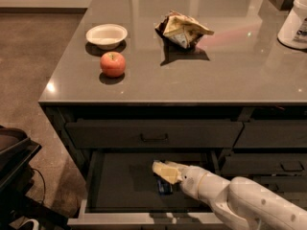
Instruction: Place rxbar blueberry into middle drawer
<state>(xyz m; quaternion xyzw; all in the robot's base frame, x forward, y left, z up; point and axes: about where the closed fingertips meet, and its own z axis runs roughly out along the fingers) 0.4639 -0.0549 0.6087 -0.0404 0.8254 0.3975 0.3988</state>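
My gripper is going to release the rxbar blueberry on the dark bottom near the centre (pixel 168 177) of the open middle drawer.
The middle drawer (pixel 120 219) is pulled open below the counter, with a dark floor and a pale front rim. My gripper (pixel 165 171) reaches into it from the right, at the middle of the drawer. The rxbar blueberry (pixel 164 187) shows as a small dark-blue piece just under and in front of the gripper, low against the drawer floor. Most of the bar is hidden by the gripper. I cannot tell whether the bar is held or lying free.
On the grey counter (pixel 230 80) are a red apple (pixel 112 63), a white bowl (pixel 106 35), a crumpled tan snack bag (pixel 184 30) and a white container (pixel 295 20) at the far right. The closed top drawer (pixel 153 135) is above. A dark object (pixel 14 162) stands on the floor at left.
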